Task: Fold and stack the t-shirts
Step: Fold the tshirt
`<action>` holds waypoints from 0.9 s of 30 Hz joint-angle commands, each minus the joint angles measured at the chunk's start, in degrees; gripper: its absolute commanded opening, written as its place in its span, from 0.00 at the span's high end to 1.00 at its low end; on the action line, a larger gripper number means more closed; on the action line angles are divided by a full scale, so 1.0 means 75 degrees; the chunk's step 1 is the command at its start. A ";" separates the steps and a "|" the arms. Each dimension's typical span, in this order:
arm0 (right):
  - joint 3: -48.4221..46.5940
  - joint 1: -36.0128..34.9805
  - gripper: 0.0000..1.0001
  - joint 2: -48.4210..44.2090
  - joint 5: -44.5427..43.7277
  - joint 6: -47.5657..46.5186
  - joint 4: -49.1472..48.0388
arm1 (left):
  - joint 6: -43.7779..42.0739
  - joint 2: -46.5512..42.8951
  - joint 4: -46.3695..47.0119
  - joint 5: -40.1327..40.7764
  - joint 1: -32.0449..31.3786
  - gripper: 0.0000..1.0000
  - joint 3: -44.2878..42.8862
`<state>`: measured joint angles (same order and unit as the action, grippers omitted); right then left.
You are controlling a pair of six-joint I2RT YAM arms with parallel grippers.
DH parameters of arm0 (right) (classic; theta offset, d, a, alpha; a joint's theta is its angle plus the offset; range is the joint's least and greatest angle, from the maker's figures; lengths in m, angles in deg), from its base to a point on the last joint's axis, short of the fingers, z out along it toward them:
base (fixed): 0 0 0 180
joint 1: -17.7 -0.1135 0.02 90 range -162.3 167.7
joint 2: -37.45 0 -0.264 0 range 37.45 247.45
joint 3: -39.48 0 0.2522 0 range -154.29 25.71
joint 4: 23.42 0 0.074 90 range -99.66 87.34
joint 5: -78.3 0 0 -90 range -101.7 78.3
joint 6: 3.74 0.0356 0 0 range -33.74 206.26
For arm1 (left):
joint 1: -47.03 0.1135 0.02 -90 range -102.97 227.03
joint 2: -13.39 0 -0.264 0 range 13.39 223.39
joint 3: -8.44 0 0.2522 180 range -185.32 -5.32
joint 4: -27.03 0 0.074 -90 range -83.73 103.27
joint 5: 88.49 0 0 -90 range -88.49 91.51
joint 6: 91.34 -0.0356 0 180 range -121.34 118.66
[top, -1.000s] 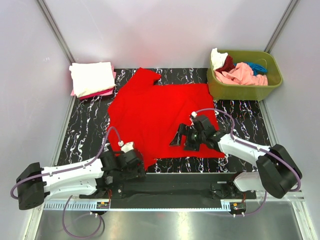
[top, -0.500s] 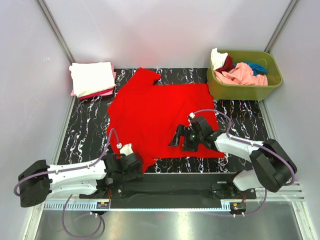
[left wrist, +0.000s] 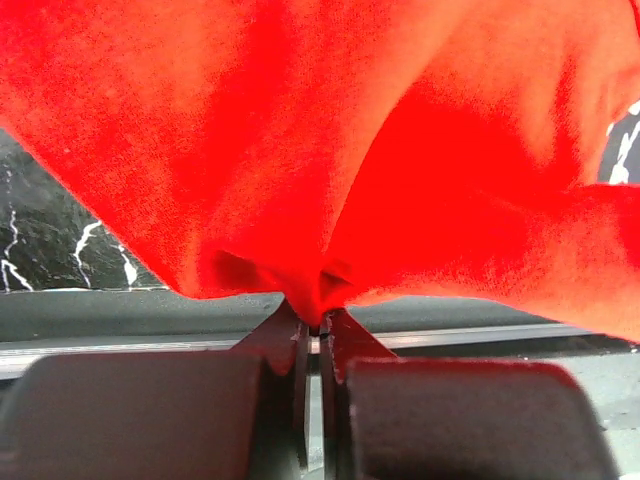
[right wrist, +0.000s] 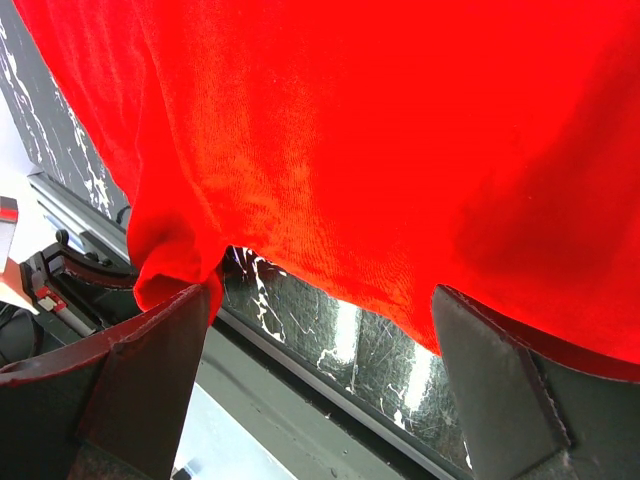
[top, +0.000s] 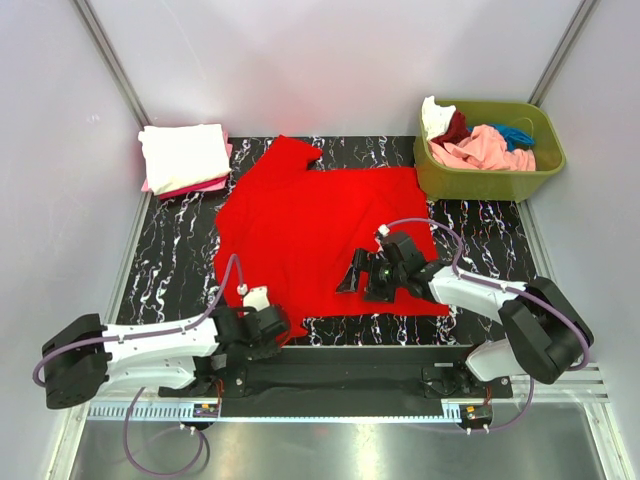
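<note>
My right gripper needs to move to the near corner (top: 444, 309) of the red t-shirt on the side of the olive-green bin and close there.
A bright red t-shirt (top: 320, 225) lies spread flat on the black marbled table (top: 180, 260). My left gripper (top: 274, 326) is at the shirt's near left corner, and the left wrist view shows it (left wrist: 320, 320) shut on a pinch of the red hem (left wrist: 300, 285). My right gripper (top: 353, 272) rests low over the shirt's near part. In the right wrist view it (right wrist: 322, 295) stands wide open, with the red hem (right wrist: 330, 270) lying between its fingers and the table showing below. Folded t-shirts, cream-white (top: 183, 155) on pink (top: 208, 186), are stacked at the back left.
An olive-green bin (top: 490, 182) at the back right holds loose pink (top: 485, 148), dark red (top: 457, 127), teal (top: 516, 133) and white (top: 435, 116) t-shirts. A metal rail (top: 330, 412) runs along the near table edge. Pale walls enclose the table.
My left gripper went from open to shut on the red shirt's near left corner. The right gripper shifted slightly left and stayed open.
</note>
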<state>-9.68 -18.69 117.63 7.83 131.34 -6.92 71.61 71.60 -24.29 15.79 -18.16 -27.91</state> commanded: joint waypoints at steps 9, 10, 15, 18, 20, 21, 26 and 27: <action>-0.0448 -0.0036 0.00 -0.2472 -0.3627 0.0878 0.3801 | -0.0317 -0.1112 -0.1213 0.1471 0.0149 1.00 -0.1382; -0.0495 -0.0013 0.00 -0.2673 -0.3972 0.1205 0.4270 | -0.0281 -0.1373 -0.1470 0.1424 0.0160 1.00 -0.1383; -0.0203 0.0921 0.00 -0.3832 -0.4479 0.1758 0.5891 | -0.0246 -0.2545 -0.2069 0.1295 0.0207 1.00 -0.1465; 0.0359 0.1858 0.00 -0.4430 -0.4083 0.1923 0.5892 | -0.0187 -0.2687 -0.2222 0.1178 0.0243 1.00 -0.1476; 0.0628 0.2236 0.00 -0.4585 -0.3952 0.1946 0.5799 | -0.0129 -0.2758 -0.2211 0.1050 0.0243 1.00 -0.1535; 0.0665 0.2365 0.00 -0.4539 -0.3928 0.1935 0.5764 | -0.0117 -0.2851 -0.2153 0.1014 0.0243 1.00 -0.1558; 0.0688 0.3056 0.08 -0.3743 -0.3917 0.1724 0.5261 | -0.0117 -0.3156 -0.2023 0.0861 0.0289 1.00 -0.1745; 0.0712 0.3185 0.12 -0.3510 -0.3766 0.1689 0.5155 | -0.0129 -0.3191 -0.2070 0.0861 0.0289 1.00 -0.1781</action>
<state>-4.33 3.00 88.43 -20.06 143.75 34.48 70.12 49.05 -40.55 22.31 -16.32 -37.75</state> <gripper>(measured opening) 0.913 0.024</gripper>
